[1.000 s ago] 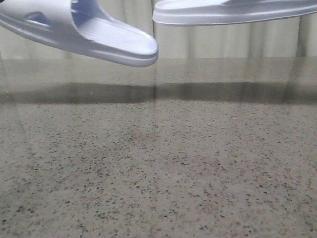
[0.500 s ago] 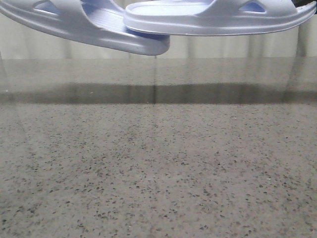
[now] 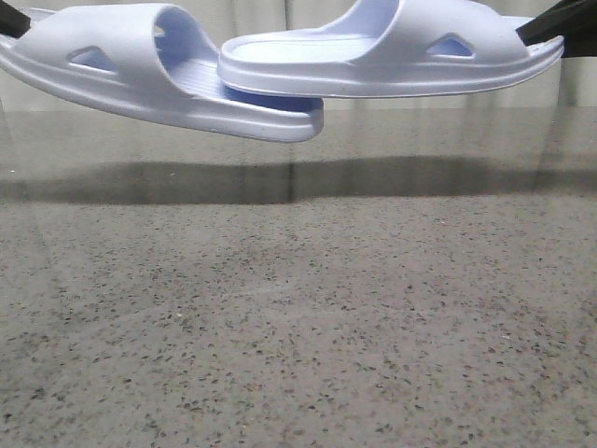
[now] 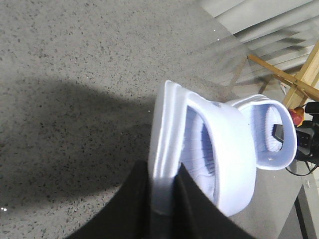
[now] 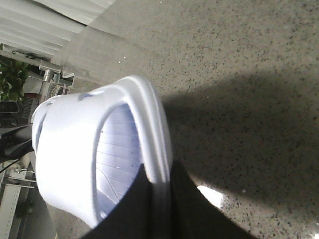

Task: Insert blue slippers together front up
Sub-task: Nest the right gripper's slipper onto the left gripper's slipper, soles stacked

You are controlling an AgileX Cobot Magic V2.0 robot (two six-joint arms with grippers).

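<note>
My right gripper releases its blue slipper next, inside the other slipper (image 3: 362, 133), just above the tabletop by the dark shadow band.
Both blue slippers hang in the air over the table. The left slipper (image 3: 140, 70) tilts down toward the middle. My left gripper (image 3: 7, 19) is shut on the sole rim at its strap end (image 4: 162, 169). The right slipper (image 3: 392, 61) lies about level. My right gripper (image 3: 558, 23) is shut on the sole rim at its strap end (image 5: 159, 172). The right slipper's open end overlaps the left slipper's ribbed footbed from above. Whether they touch I cannot tell. In the left wrist view the right slipper (image 4: 271, 134) shows beyond the held slipper (image 4: 224, 149).
A speckled grey stone tabletop (image 3: 298, 327) lies below, with the slippers' dark shadow band (image 3: 280, 177) across its far part. A pale curtain (image 3: 420, 98) hangs behind. Past the table's edge stand a wooden frame (image 4: 284, 77) and a plant (image 5: 12, 79).
Both slippers came lower in the front view and closer together. The right slipper's open end slid over the left slipper's footbed. The tips of both grippers have come into view.
</note>
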